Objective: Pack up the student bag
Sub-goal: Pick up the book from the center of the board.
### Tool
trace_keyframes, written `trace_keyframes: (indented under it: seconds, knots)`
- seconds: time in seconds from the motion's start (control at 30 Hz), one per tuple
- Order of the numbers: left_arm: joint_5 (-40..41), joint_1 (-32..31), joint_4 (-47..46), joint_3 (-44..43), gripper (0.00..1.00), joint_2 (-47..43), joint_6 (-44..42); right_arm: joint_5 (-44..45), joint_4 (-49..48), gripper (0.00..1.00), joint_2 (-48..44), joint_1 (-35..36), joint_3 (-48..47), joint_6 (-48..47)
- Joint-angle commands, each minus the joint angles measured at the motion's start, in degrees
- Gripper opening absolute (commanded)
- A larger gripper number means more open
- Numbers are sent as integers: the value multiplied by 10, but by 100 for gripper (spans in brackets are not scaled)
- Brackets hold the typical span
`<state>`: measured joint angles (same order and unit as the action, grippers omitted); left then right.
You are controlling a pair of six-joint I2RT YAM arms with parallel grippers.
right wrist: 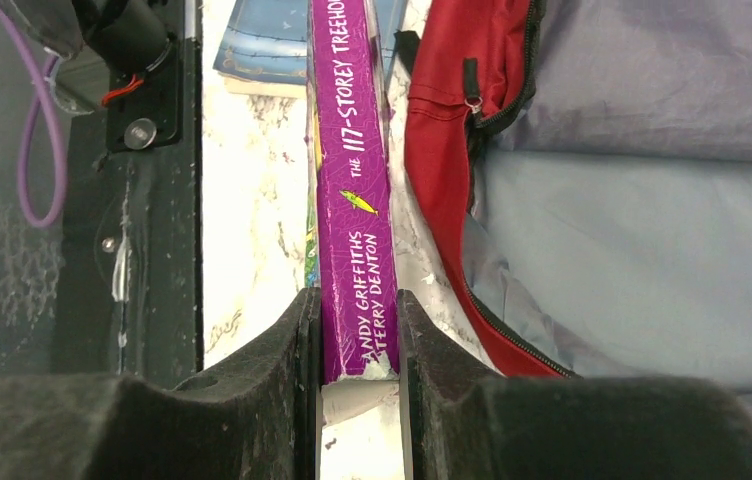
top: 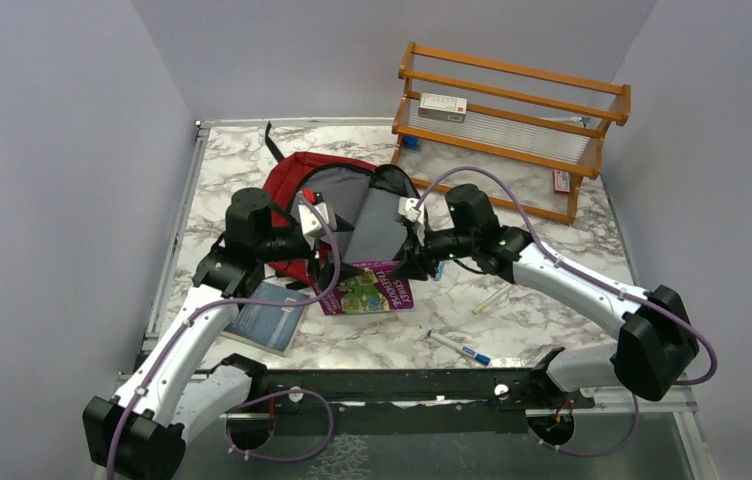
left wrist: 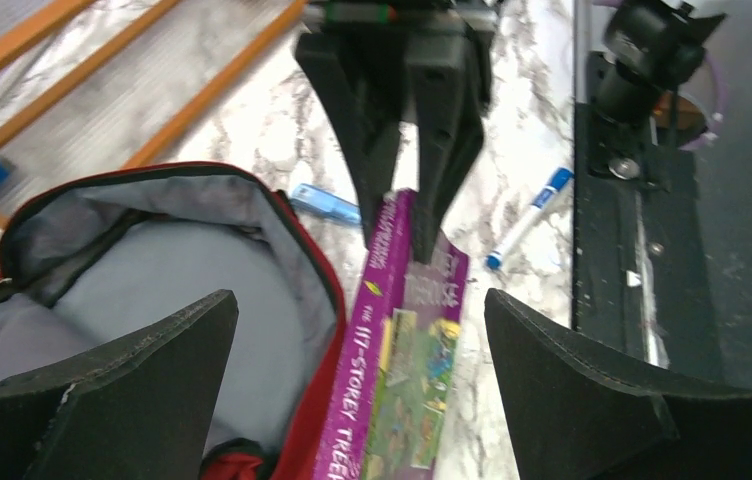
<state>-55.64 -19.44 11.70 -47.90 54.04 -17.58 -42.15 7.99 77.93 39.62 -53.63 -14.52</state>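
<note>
My right gripper pinches only the spine end of the purple book. My left gripper needs to steady the spine while my right gripper takes the book's top edge (top: pixel 412 291).
The student bag (top: pixel 297 185) is dark red with grey lining and lies open at the table's middle back. It also shows in the left wrist view (left wrist: pixel 152 270) and the right wrist view (right wrist: pixel 632 250). A purple book (top: pixel 372 288), "The 117-Storey Treehouse", is held up in the air just in front of the bag's opening. My right gripper (right wrist: pixel 357 300) is shut on the end of the book's spine (right wrist: pixel 352 150), beside the bag's red zipper rim. It also shows in the top view (top: pixel 414 266). My left gripper (left wrist: pixel 359 300) is open wide and empty, above the bag's rim and the book (left wrist: pixel 402 370).
A blue book (top: pixel 270 318) lies left of the purple one. A blue-capped marker (top: pixel 460 349) and a pale pen (top: pixel 490 298) lie at the front right. A small blue item (left wrist: pixel 324 203) lies by the bag. A wooden rack (top: pixel 512 130) stands at the back right.
</note>
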Motion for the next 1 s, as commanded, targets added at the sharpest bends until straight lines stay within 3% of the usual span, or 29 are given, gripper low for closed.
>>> trace_keyframes:
  seconds: [0.0,0.33,0.6,0.8,0.97]
  knots:
    - [-20,-33,55,22,93,-40,-30,-53,43,1,-48,-4,-27,-50]
    - [27,-94,87,-6,86,37,-34,-62,102,1,-102,-3,-41,-101]
    - [41,-114,114,-23,78,66,-49,-44,93,1,-129,-3,-42,-111]
    - [55,-127,123,-24,62,75,-51,-18,93,1,-147,-3,-43,-118]
    - [62,-132,129,-29,35,74,-56,-21,97,1,-166,-3,-45,-114]
